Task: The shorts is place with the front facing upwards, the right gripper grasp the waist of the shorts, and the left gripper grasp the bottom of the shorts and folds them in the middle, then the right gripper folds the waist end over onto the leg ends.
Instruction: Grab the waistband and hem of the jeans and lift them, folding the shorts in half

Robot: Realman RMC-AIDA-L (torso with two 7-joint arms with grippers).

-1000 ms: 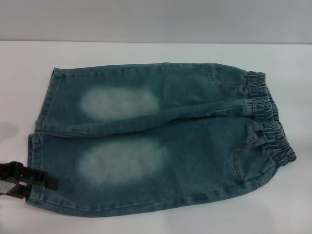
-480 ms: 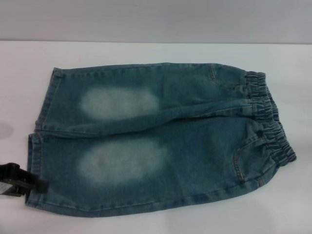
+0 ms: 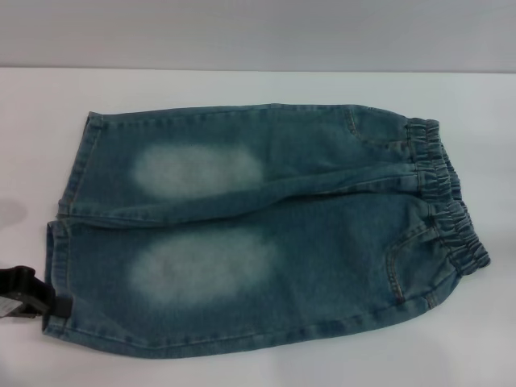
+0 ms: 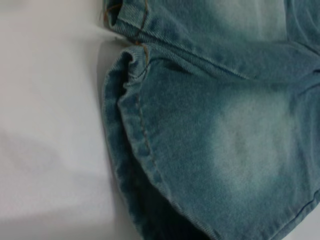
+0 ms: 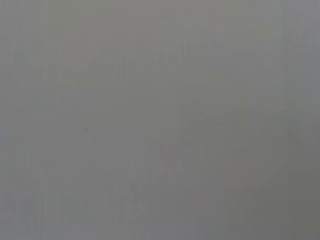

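Observation:
Next, my right gripper grabs the shorts at the near corner of their gathered waist (image 3: 481,261), by the near pocket.
The shorts (image 3: 274,226) lie flat and front up on the white table (image 3: 242,85), blue-green denim with two pale patches. The gathered waist (image 3: 447,197) is at the right. The bottom of the shorts (image 3: 55,258), two stitched leg ends, is at the left. My left gripper (image 3: 56,306), a black clamp, shows at the left edge of the head view, its tip at the near leg's hem corner. The left wrist view looks close onto that hem (image 4: 125,130), which curls up a little off the table, with no fingers showing. The right gripper is out of view; its wrist view shows only plain grey.
Bare white table surface (image 3: 32,129) surrounds the shorts on all sides. A grey wall (image 3: 258,32) runs behind the table's far edge.
My left gripper has drawn back to the left, from lying over the near leg's hem to just at its corner. The shorts have not moved.

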